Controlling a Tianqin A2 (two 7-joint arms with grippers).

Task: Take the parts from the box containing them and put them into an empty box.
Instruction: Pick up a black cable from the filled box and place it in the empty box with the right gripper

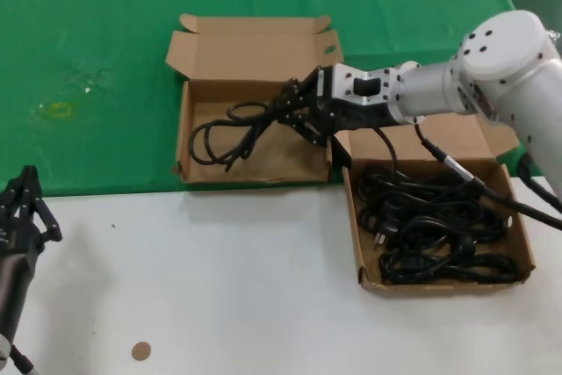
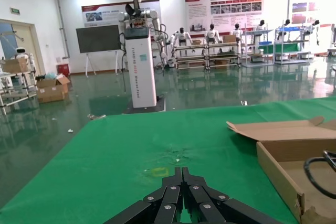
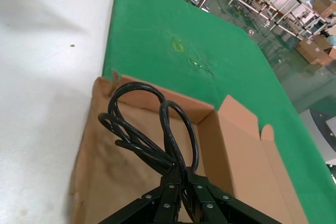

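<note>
Next, my right gripper lets go of the black power cord bundle on the middle of the empty box's cardboard bottom (image 1: 252, 133) (image 3: 172, 174).
My right gripper (image 1: 290, 111) is shut on a black power cord bundle (image 1: 228, 133) over the empty box (image 1: 294, 162), which lies on the green cloth. The cord's loops (image 3: 157, 140) hang from the right gripper (image 3: 182, 182) down into that box (image 3: 100, 177); I cannot tell whether they rest on its floor. To the right, on the white table, stands the box containing the parts (image 1: 356, 234), with several black cords (image 1: 439, 226) piled in it. My left gripper (image 1: 26, 195) is parked at the near left, shut and holding nothing (image 2: 182, 174).
The empty box's lid (image 1: 255, 54) stands open toward the back. A green cloth (image 1: 97, 41) covers the far half of the table, with a yellowish mark (image 1: 60, 110). A small brown disc (image 1: 140, 350) lies on the white surface near the front.
</note>
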